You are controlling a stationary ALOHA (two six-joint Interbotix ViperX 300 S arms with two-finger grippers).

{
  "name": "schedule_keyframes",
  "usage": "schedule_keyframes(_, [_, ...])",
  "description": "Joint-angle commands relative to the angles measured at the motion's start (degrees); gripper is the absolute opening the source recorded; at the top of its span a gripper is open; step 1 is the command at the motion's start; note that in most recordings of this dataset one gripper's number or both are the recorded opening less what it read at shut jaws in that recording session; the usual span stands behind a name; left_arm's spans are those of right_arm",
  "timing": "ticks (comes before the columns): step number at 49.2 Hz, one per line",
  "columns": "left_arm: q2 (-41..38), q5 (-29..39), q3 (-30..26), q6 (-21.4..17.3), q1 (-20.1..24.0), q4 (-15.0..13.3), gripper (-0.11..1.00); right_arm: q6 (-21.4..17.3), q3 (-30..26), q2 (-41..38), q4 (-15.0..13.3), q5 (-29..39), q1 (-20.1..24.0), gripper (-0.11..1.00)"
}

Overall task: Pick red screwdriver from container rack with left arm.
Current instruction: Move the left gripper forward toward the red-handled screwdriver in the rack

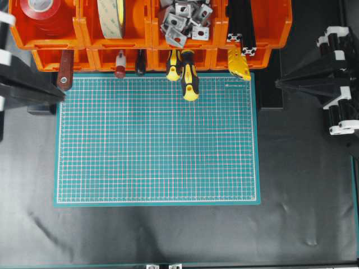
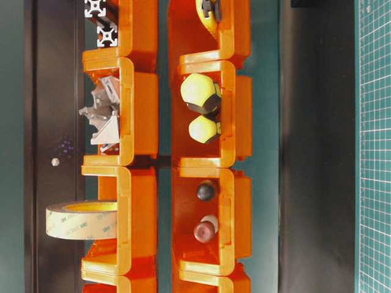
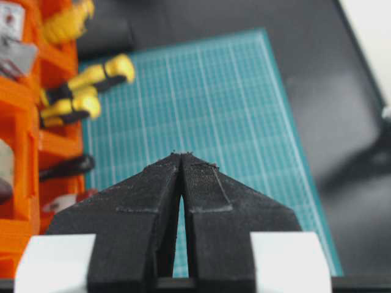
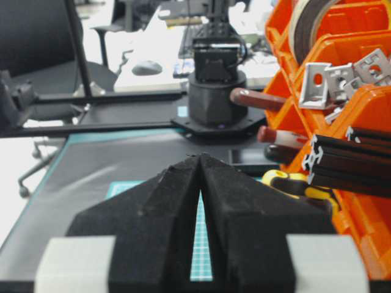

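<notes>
My left gripper will move next to the red screwdriver's handle end (image 1: 119,73) (image 3: 89,193), beside its white band, and close there.
The red screwdriver (image 1: 120,65) lies in a lower bin of the orange container rack (image 1: 84,31), with its red handle end and white band poking out over the top edge of the green mat. It also shows in the table-level view (image 2: 204,231), the left wrist view (image 3: 68,202) and the right wrist view (image 4: 279,136). My left gripper (image 1: 60,96) is shut and empty at the mat's upper left corner, left of the screwdriver and below it. Its closed tips (image 3: 181,154) point across the mat. My right gripper (image 1: 279,84) is shut and empty, right of the mat.
A reddish-brown flat handle (image 1: 64,73) hangs out left of the red screwdriver and a black handle (image 1: 140,61) right of it. Two yellow-and-black screwdrivers (image 1: 189,75) stick out over the green mat (image 1: 157,145). Upper bins hold red tape (image 1: 45,11), a tape roll (image 1: 111,17) and metal brackets (image 1: 182,19).
</notes>
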State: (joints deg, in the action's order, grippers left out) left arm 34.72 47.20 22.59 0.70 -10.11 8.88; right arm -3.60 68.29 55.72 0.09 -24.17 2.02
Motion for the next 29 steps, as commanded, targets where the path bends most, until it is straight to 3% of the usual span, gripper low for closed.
schedule_keyframes(1, [-3.3,3.5,-4.0,0.7,-1.5,3.3,0.00,-1.1,-1.8,0.3,0.2,0.4,0.2,0.00])
schedule_keyframes(5, [-5.9,6.2,-6.0,2.5,-3.6,8.3,0.00,-1.6,-2.0,0.6,0.2,1.9,0.2,0.00])
schedule_keyframes(9, [-7.6,9.7,-7.4,6.2,-6.8,15.8,0.00,-1.7,-2.2,1.1,0.2,3.4,0.2,0.00])
schedule_keyframes(21, [-11.6,21.3,-5.0,25.9,-21.5,48.0,0.00,-1.7,-2.4,2.1,0.2,6.0,0.2,0.00])
schedule_keyframes(23, [-12.4,22.4,-4.1,27.9,-22.9,50.2,0.00,-1.7,-2.4,2.2,0.2,6.4,0.2,0.00])
schedule_keyframes(29, [-16.4,23.4,-2.5,29.6,-23.9,50.3,0.00,-1.7,-2.5,2.7,0.2,7.8,0.2,0.00])
